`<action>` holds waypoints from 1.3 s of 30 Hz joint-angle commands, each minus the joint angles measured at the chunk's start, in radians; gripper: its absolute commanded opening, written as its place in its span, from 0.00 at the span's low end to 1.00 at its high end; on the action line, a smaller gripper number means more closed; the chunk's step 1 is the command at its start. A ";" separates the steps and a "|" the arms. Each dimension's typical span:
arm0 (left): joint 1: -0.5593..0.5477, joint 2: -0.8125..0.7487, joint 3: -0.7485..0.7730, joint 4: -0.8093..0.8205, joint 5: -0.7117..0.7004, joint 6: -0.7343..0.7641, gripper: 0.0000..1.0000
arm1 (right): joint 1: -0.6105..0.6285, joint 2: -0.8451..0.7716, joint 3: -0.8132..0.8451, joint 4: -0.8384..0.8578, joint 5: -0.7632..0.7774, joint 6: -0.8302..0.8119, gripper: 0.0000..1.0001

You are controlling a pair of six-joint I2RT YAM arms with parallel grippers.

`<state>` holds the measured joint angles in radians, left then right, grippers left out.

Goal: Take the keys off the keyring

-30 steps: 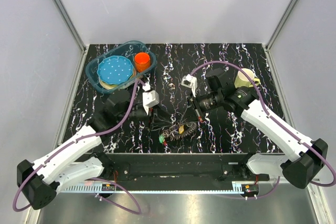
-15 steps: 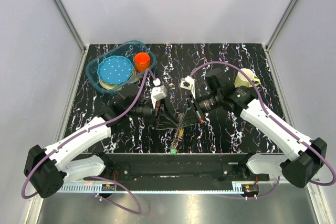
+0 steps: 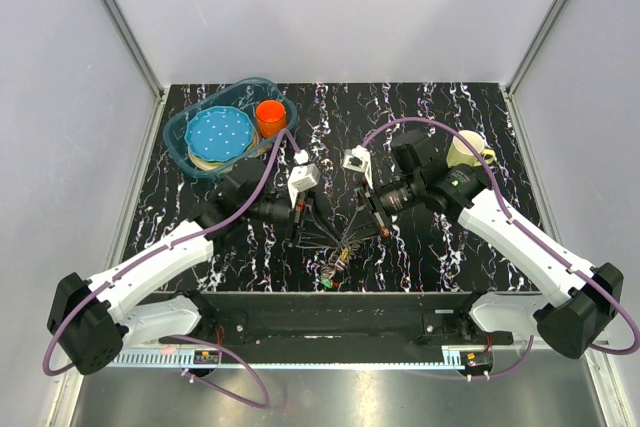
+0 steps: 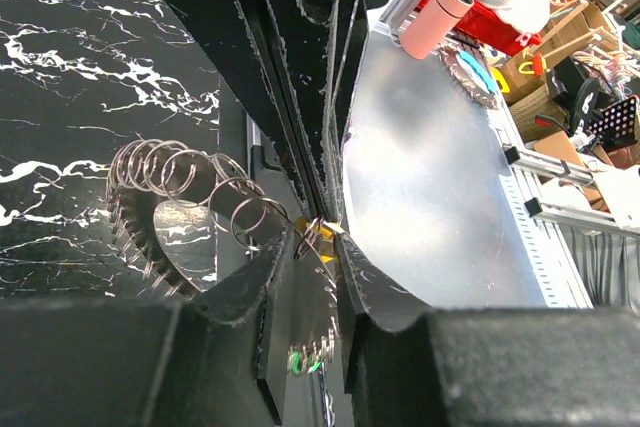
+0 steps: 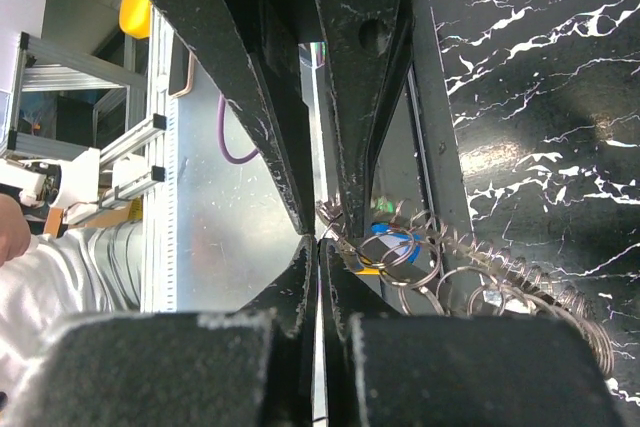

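The fingers of my right gripper are shut on the keyring beside the yellow piece [image 5: 368, 270], so they should stay shut until the open fingers of my left gripper close on the keyring.
The keys [image 3: 337, 260] hang as a small silvery bunch above the black marbled table near its front edge, with a green piece [image 3: 328, 285] lowest. My left gripper [image 3: 325, 232] and right gripper [image 3: 352, 234] meet tip to tip over the bunch. The right gripper is shut on the keyring, while the left gripper's fingers are still open. In the left wrist view the keyring [image 4: 318, 237] sits between my open fingertips beside a yellow piece, with a coil of rings [image 4: 190, 175] to the left. In the right wrist view my jaws are closed tight, and rings [image 5: 415, 257] and a blue piece [image 5: 392, 239] lie just right of the tips.
A clear blue bin [image 3: 178, 137] at the back left holds a blue dotted plate [image 3: 217, 134] and an orange cup [image 3: 270, 114]. A cream cup [image 3: 468, 150] stands at the back right. The table's front rail [image 3: 320, 312] lies just below the bunch.
A second ago the bunch hung from the right gripper with the left gripper off to its left. The left gripper has closed in, and the bunch now hangs between both grippers.
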<state>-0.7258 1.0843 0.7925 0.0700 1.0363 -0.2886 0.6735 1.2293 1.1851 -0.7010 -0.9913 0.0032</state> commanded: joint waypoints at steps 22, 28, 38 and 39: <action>-0.011 -0.112 -0.159 0.526 -0.271 -0.237 0.00 | -0.005 -0.226 -0.099 0.354 0.354 0.247 0.37; -0.011 -0.142 -0.223 0.727 -0.337 -0.316 0.00 | -0.005 -0.313 -0.228 0.500 0.387 0.313 0.40; -0.011 -0.185 -0.271 0.832 -0.398 -0.308 0.00 | -0.003 -0.350 -0.332 0.693 0.338 0.374 0.43; -0.011 -0.187 -0.276 0.837 -0.400 -0.305 0.00 | -0.003 -0.352 -0.341 0.727 0.324 0.379 0.43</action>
<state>-0.7341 0.9279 0.5259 0.7315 0.6773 -0.5907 0.6731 0.9039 0.8593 -0.1390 -0.6476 0.3470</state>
